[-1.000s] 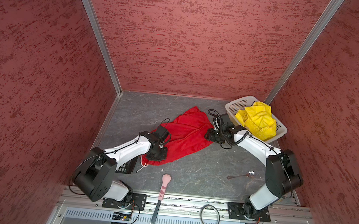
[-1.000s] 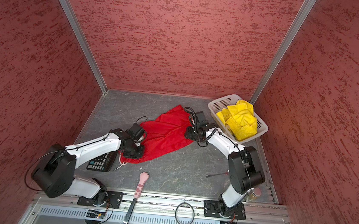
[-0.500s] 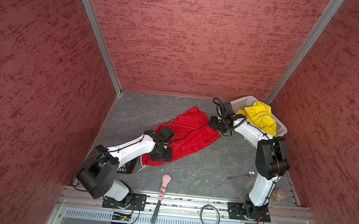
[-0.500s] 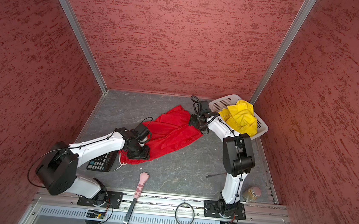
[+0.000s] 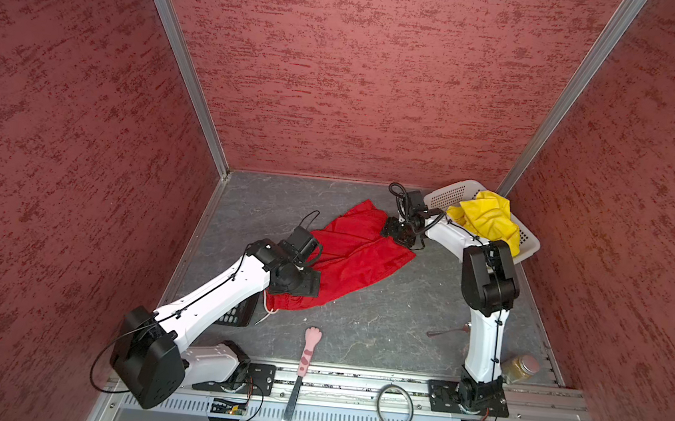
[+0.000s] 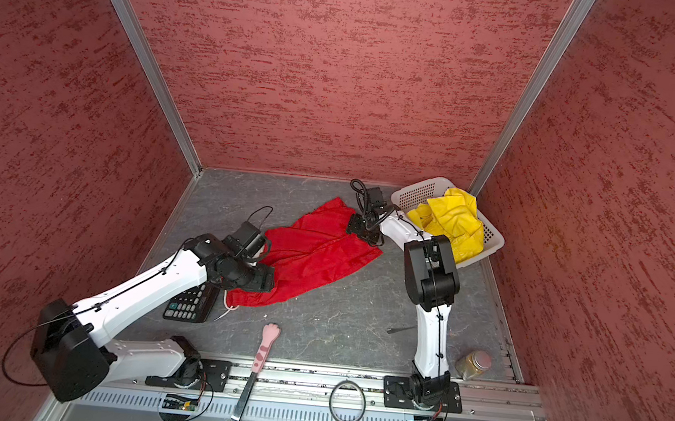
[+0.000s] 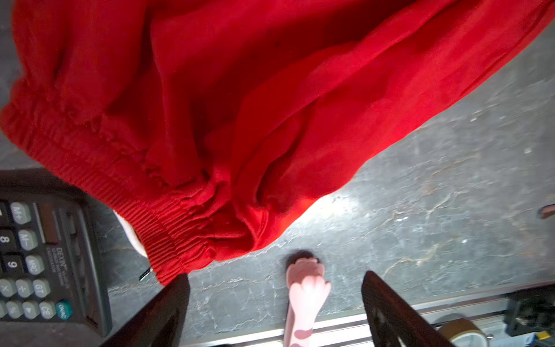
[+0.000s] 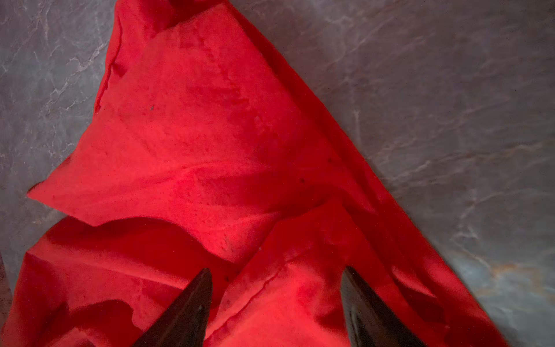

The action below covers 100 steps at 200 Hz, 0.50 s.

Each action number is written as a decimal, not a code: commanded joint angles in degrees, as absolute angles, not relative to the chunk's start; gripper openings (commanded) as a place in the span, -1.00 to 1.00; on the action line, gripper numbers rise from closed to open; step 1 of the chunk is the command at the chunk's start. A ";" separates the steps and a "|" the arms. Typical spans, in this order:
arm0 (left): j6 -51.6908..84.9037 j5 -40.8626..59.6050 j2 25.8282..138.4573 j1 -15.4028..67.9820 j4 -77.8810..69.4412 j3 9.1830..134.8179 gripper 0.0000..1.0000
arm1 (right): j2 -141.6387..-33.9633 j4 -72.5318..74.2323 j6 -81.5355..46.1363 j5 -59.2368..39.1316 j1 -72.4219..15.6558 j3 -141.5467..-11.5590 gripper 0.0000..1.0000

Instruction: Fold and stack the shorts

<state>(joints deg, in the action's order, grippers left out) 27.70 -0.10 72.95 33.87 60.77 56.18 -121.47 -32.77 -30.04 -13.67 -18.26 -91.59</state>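
The red shorts' top layer lies creased beside the waistband. My left gripper is to grip the waistband's near end [image 7: 173,254] and lift with my right gripper before folding.
The red shorts [image 5: 352,258] [image 6: 315,255] lie spread on the grey table, the waistband end toward the front left. My left gripper [image 5: 304,281] [image 6: 258,280] hangs over that waistband. In the left wrist view it [image 7: 274,278] is open and empty, with the gathered waistband [image 7: 156,216] just beside one finger. My right gripper [image 5: 398,233] [image 6: 361,230] is over the far leg end. In the right wrist view it [image 8: 276,270] stands open above the red fabric [image 8: 210,135]. The yellow shorts [image 5: 489,220] [image 6: 456,217] sit crumpled in the white basket [image 5: 450,194].
A black calculator [image 6: 190,305] [image 7: 39,255] lies under the left forearm, by the white drawstring [image 5: 265,301]. A pink paw-handled tool [image 5: 309,350] [image 7: 303,291] rests at the front edge. A spoon [image 5: 446,331] and a jar [image 5: 520,367] are near the right arm's base.
My left gripper has opened and let go of the red waistband. The right arm swung its elbow up and its gripper shifted back along the far end of the red shorts.
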 commanded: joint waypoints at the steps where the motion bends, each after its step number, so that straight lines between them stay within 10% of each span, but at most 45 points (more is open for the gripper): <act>1: 27.77 -1.15 75.01 34.42 60.40 53.71 0.84 | -123.29 -33.89 -30.67 -14.37 -18.28 -93.86 -0.01; 40: 26.71 1.59 80.69 34.60 54.89 51.78 0.72 | -123.71 -33.53 -31.42 -15.03 -17.67 -94.49 -0.83; 73: 25.90 2.76 84.32 34.50 54.14 52.20 -0.47 | -121.88 -33.33 -31.55 -14.29 -16.52 -94.02 -1.00; 100: 25.09 0.20 83.10 34.10 55.85 53.83 -0.93 | -119.34 -31.78 -32.29 -14.02 -15.19 -92.99 -1.00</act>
